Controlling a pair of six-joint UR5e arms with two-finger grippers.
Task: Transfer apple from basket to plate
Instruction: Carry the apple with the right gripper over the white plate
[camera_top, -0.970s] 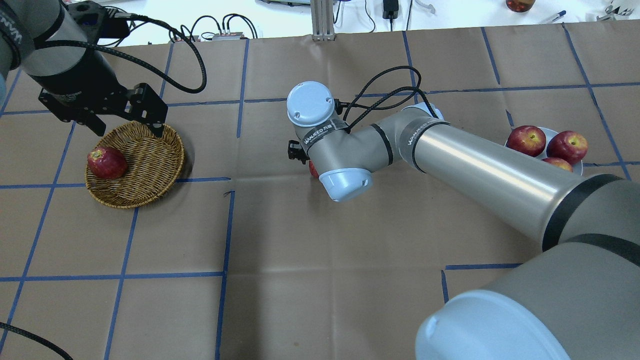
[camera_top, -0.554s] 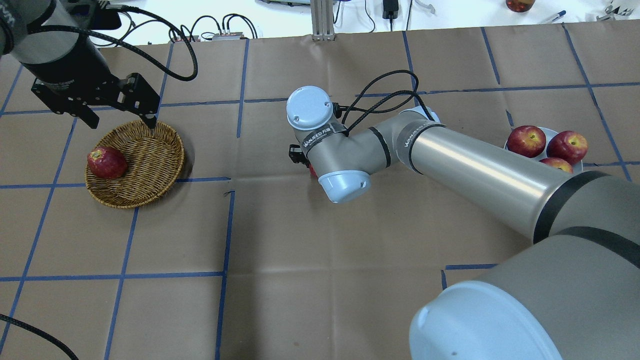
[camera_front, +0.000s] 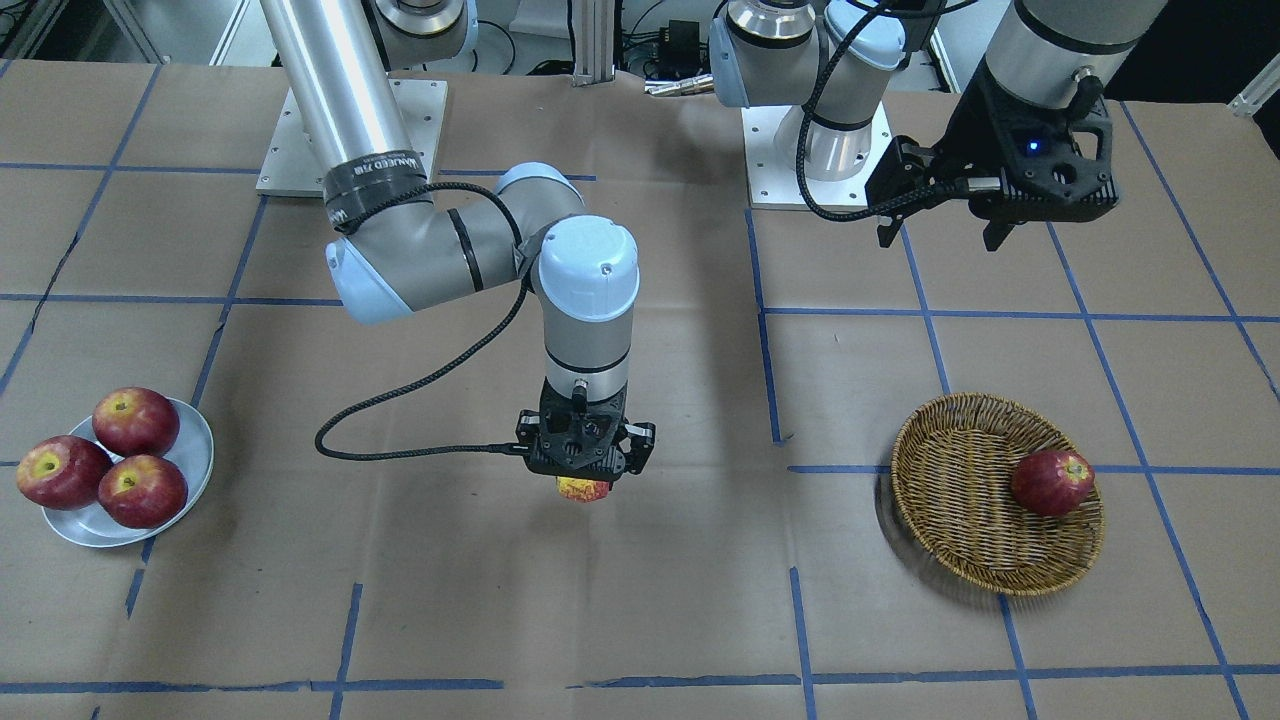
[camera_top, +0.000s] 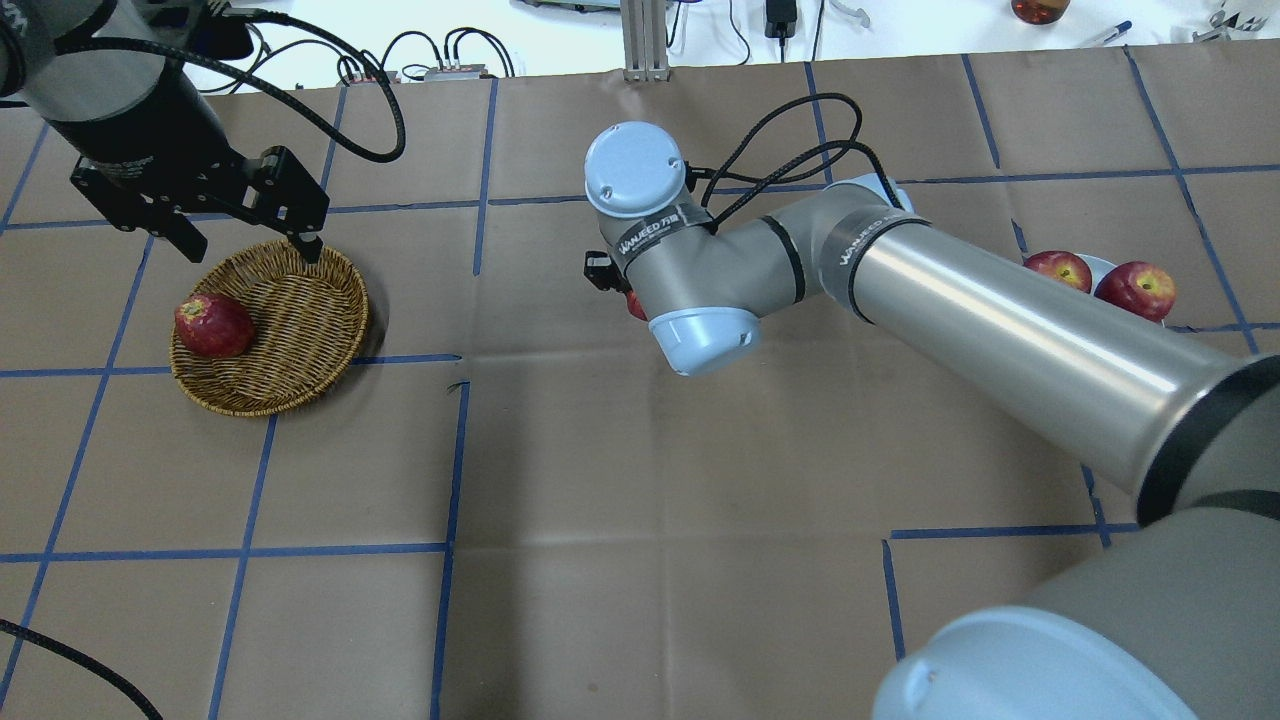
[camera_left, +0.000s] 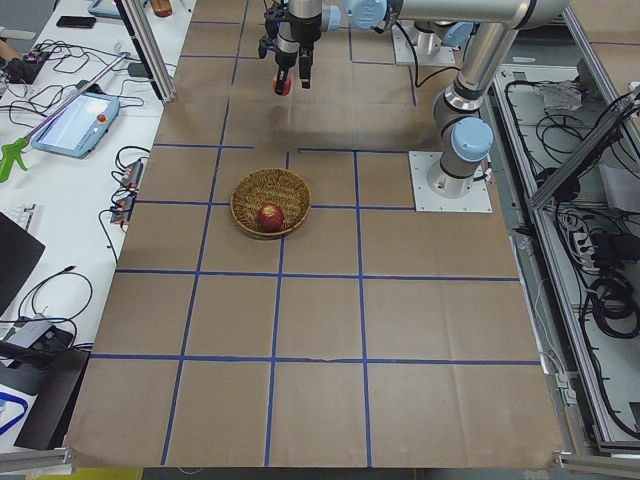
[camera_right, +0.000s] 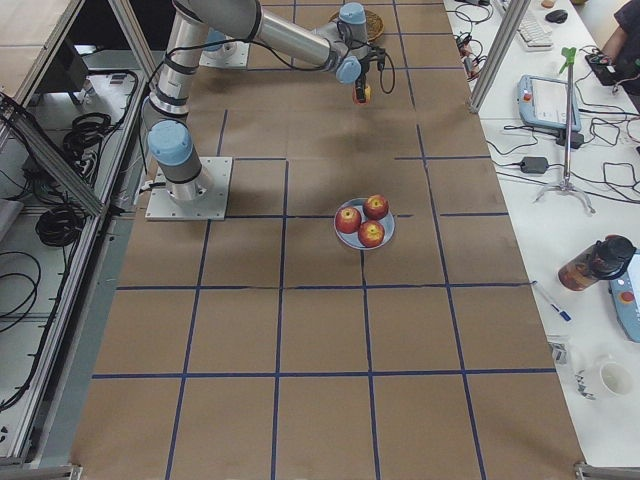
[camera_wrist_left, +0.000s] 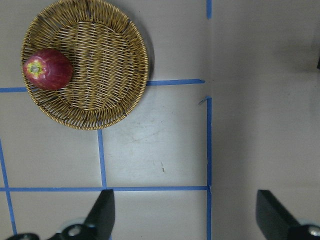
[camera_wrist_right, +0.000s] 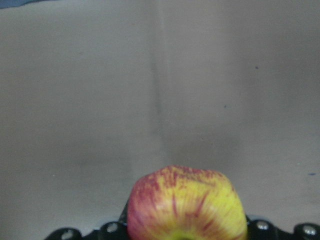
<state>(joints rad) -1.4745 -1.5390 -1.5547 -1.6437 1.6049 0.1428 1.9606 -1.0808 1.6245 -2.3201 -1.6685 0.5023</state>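
The robot's right gripper will set the yellow-streaked apple down on the plate between the outermost apple and the one nearest my base (camera_front: 77, 436).
My right gripper (camera_front: 585, 478) is shut on the yellow-streaked red apple (camera_front: 584, 489) and holds it above the brown paper at mid-table, between basket and plate. The apple fills the bottom of the right wrist view (camera_wrist_right: 185, 205); in the overhead view only a sliver of it (camera_top: 636, 305) shows under the wrist. The wicker basket (camera_front: 950, 500) (camera_top: 300, 320) (camera_wrist_left: 100, 65) lies on my left side. My left gripper (camera_front: 938, 240) (camera_top: 254, 252) (camera_wrist_left: 185, 215) is open and empty, high over the paper, nearer me than the basket and to its right. The pale plate (camera_front: 195, 440) (camera_top: 1100, 265) sits on my right side.
A darker red apple (camera_front: 1052, 482) (camera_top: 212, 326) (camera_wrist_left: 47, 69) lies in the basket. Three deep-red apples (camera_front: 120, 455) sit on the plate. My right forearm (camera_top: 1000, 320) crosses over the plate's near side in the overhead view. Blue tape lines grid the paper.
My right arm has moved a little farther from the robot and to the right with the apple. The left gripper has shifted slightly.
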